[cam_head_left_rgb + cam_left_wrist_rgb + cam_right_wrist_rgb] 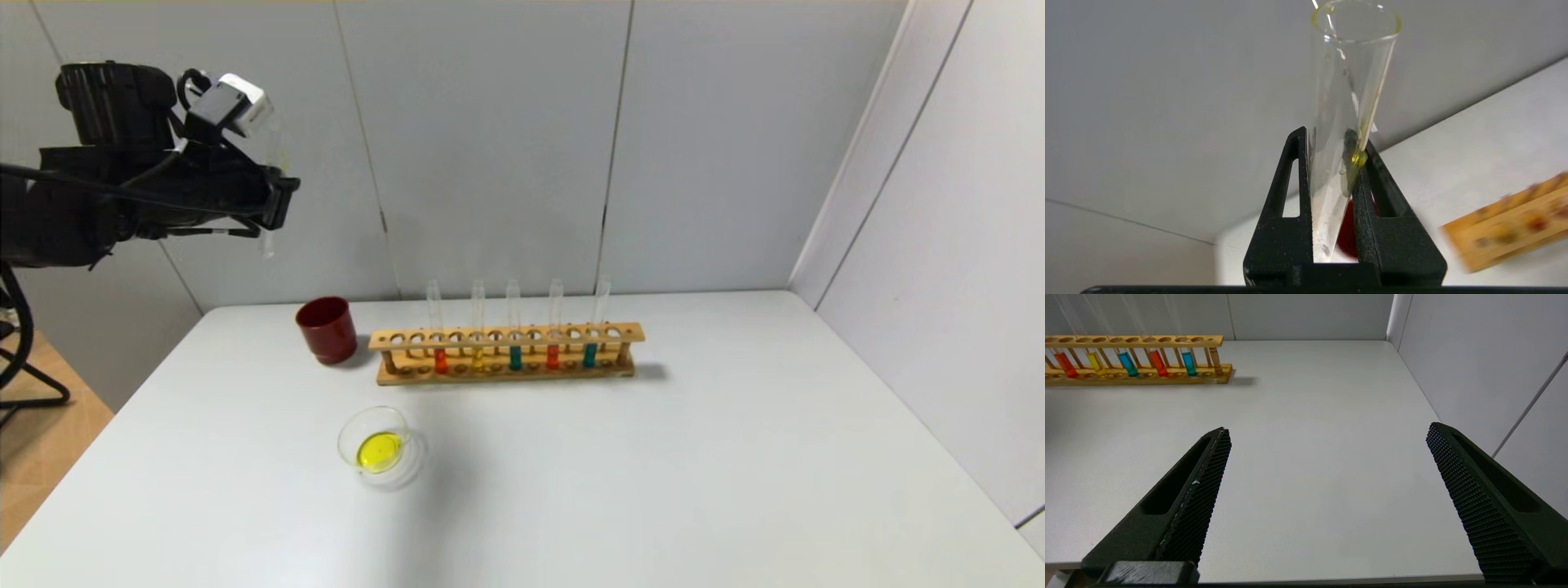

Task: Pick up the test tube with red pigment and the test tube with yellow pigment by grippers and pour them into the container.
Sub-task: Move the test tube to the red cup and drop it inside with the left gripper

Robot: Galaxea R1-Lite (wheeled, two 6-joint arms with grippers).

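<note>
My left gripper should release the clear test tube inside the dark red cup [326, 323] [1348, 230] beside the wooden rack. The test tube is now held high above the cup.
My left gripper [276, 200] is raised high at the far left, above and left of the red cup. It is shut on a clear test tube [267, 241] that holds only yellow traces; in the left wrist view the tube [1347, 81] sits between the black fingers [1290, 196] with a yellow drop at the right finger. The container [380, 447], a shallow glass dish, holds yellow liquid on the table's near left. The wooden rack [506, 353] holds two orange-red tubes [441, 359], one yellow tube [478, 358] and two teal tubes. My right gripper [1327, 428] is open and empty, held back at the table's front edge, out of the head view.
A dark red cup [326, 329] stands left of the rack, which also shows in the right wrist view [1135, 375]. Grey wall panels close the back and right sides. The white table [653, 490] ends at its left edge near the wooden floor.
</note>
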